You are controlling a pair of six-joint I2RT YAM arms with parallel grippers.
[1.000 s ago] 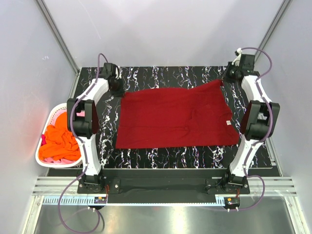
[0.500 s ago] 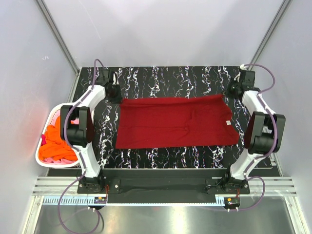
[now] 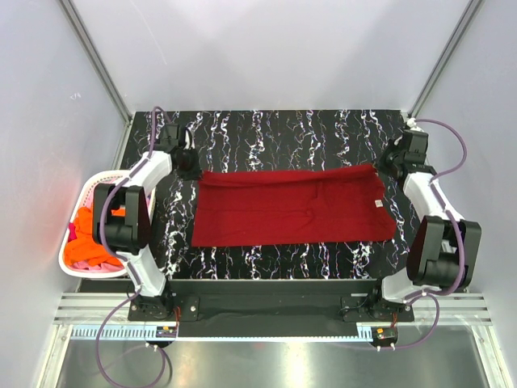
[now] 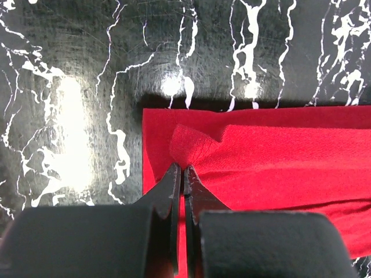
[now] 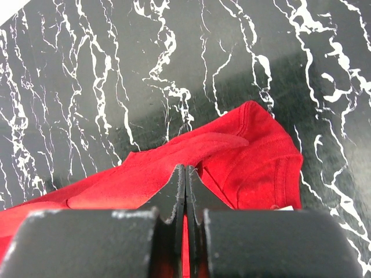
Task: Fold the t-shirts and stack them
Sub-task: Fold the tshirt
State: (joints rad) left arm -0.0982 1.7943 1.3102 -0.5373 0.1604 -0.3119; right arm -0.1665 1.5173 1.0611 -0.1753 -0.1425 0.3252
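Note:
I see the pinched cloth puckered and short of the t-shirt's far corner, so next I open my left gripper, turn it at an angle and take the upper layer's corner (image 4: 184,135).
A dark red t-shirt (image 3: 291,208) lies as a wide folded band across the black marbled table (image 3: 275,133). My left gripper (image 3: 191,168) is at its far left corner, shut on a pinch of the cloth. The left wrist view shows the jaws (image 4: 183,169) closed on a raised pucker of red fabric (image 4: 278,150). My right gripper (image 3: 388,164) is at the far right corner, and its jaws (image 5: 185,168) are shut on the red cloth (image 5: 255,156) near the sleeve. More t-shirts, orange (image 3: 87,242) and pink, fill the basket at left.
A white plastic basket (image 3: 79,272) hangs off the table's left edge, beside the left arm. A small white label (image 3: 376,203) shows near the shirt's right end. Bare table runs behind the shirt to the far wall and in a strip in front.
Both grippers have come down and toward the near side with the shirt's far edge. The lifted right corner has dropped, and the shirt now lies as a narrower, flatter band.

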